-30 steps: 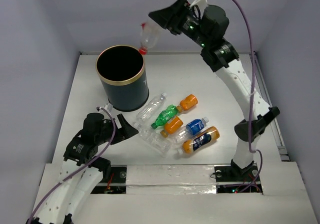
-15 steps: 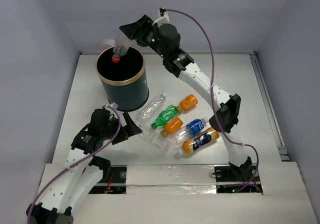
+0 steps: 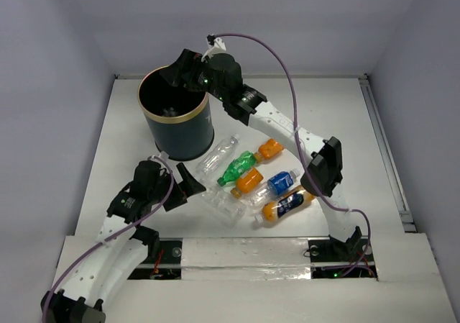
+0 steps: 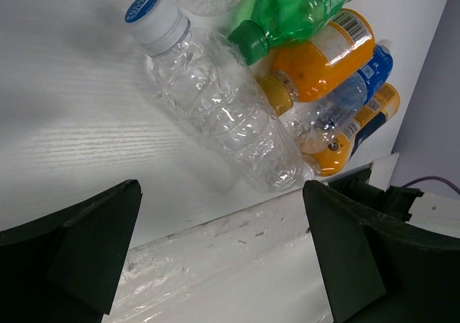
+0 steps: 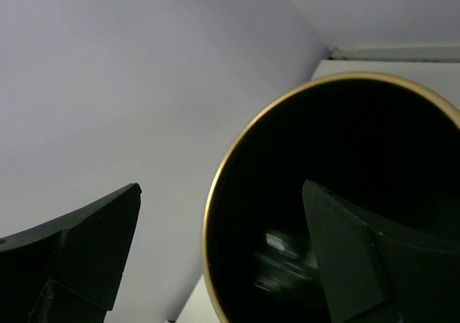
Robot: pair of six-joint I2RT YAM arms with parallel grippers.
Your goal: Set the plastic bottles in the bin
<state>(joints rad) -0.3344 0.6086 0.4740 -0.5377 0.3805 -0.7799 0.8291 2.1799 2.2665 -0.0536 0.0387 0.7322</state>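
Observation:
The robot's left gripper will next go to the near clear bottle beside the orange bottle's cap and close around the middle of its body (image 3: 221,203) (image 4: 221,114).
The dark bin (image 3: 188,142) with a gold rim stands at the back left. My right gripper (image 3: 176,75) is open and empty over its mouth. In the right wrist view the rim (image 5: 210,215) lies between the open jaws (image 5: 223,255), and a blurred clear bottle (image 5: 287,265) shows inside the bin. Several plastic bottles lie in a cluster: two clear (image 3: 218,154) (image 3: 223,202), one green (image 3: 239,167), orange ones (image 3: 270,148) (image 3: 249,180) (image 3: 287,203) and a blue-labelled one (image 3: 280,183). My left gripper (image 3: 188,186) is open and empty, just left of the near clear bottle (image 4: 223,114).
The taped front edge of the table (image 4: 237,265) lies under my left gripper. The back wall rises just behind the bin. The right arm reaches across above the bottle cluster.
My right gripper carried a clear red-capped bottle leftward over the bin and let it go; it now lies inside. My left gripper moved a little right toward the near clear bottle.

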